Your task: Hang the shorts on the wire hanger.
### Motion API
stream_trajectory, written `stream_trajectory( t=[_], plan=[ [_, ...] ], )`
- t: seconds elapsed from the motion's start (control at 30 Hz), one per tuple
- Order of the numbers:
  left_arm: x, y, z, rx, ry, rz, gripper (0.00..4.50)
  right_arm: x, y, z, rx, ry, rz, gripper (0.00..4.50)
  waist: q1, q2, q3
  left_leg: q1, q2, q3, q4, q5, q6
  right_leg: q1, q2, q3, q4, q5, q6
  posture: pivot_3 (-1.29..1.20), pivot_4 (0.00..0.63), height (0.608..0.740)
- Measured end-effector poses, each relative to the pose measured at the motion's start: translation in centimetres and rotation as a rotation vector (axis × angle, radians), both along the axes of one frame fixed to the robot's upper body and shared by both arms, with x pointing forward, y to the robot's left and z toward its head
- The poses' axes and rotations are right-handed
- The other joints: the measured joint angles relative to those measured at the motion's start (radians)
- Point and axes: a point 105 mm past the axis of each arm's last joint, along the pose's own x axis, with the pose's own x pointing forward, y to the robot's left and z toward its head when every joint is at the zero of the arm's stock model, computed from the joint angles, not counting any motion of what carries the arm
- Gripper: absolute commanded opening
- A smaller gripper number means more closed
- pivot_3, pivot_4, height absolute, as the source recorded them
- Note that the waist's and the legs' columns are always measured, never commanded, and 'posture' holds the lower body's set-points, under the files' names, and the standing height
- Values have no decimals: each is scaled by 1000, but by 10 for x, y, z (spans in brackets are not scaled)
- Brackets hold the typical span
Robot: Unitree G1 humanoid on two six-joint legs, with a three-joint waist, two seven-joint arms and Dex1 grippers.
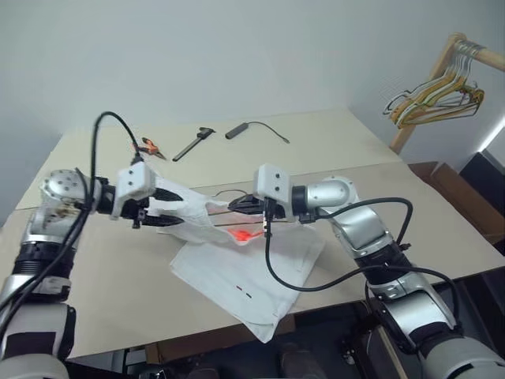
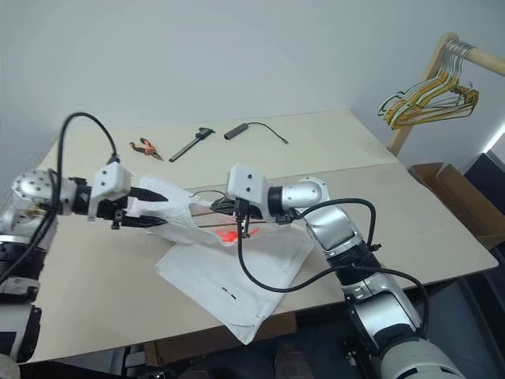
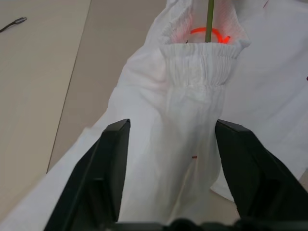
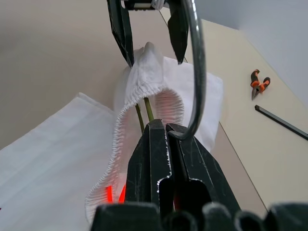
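The fabric past the waistband hangs loose in my open left gripper, so I should pinch its fold [image 3: 180, 195] with my left gripper before my right gripper pulls the hanger across.
The white shorts [image 1: 252, 284] lie partly on the table, with their waistband end lifted between my two grippers and a pink-red patch [image 1: 246, 234] showing. My left gripper [image 3: 171, 127] is open, and the raised fabric passes loosely between its spread fingers. My right gripper [image 4: 161, 126] is shut on the wire hanger [image 4: 199, 72] just below its curved hook. The hanger's thin stems [image 3: 210, 19] run down into the open waistband [image 4: 144, 91]. The rest of the frame is hidden inside the fabric.
Orange-handled pliers [image 1: 151, 147], a black tool [image 1: 193, 144] and a black stick with a cable [image 1: 237, 131] lie at the table's back. A wooden rack with a bunch of hangers [image 1: 438, 95] stands at the right, above a cardboard box [image 1: 454, 189].
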Motion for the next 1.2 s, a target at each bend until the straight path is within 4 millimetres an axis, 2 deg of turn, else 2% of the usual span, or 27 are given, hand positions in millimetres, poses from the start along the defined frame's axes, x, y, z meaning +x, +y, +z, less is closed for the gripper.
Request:
stream_trajectory(
  t=[0.07,0.3,0.4,0.57,0.8,1.13,1.2],
  plan=[
    [0,1,-1,0,-4,5,4459,0,0,0,0,0,1,0,-2,0,0,0,0,0,0,0,0,0,0,0,0,0,0,-72,0,740],
    [-4,15,-22,62,14,27,4459,1,-1,1,3,-2,-5,0,-10,0,0,0,0,0,0,0,0,0,0,0,0,0,0,-79,0,740],
    [-2,21,-31,98,17,54,3884,2,-4,3,7,-5,-13,0,-10,0,0,0,0,0,0,0,0,0,0,0,0,0,0,-87,0,740],
    [2,22,-46,142,24,57,2270,3,-5,4,10,-10,-16,0,-11,0,0,-1,0,0,0,0,0,0,0,0,0,0,0,-92,0,740],
    [10,21,-36,153,-29,52,41,4,-8,7,16,-17,-25,0,-12,0,0,-1,0,0,0,0,0,-1,0,0,0,0,0,-93,0,740],
    [10,20,-29,159,-61,31,41,6,-16,1,-12,-14,-49,0,-12,0,0,-1,0,0,0,0,0,-1,0,0,0,0,0,-70,0,740],
    [10,20,-27,153,-50,39,547,6,-17,-2,-14,-5,-54,0,-12,0,0,-1,0,0,0,0,0,-1,0,0,0,0,0,-68,0,740]
  ],
)
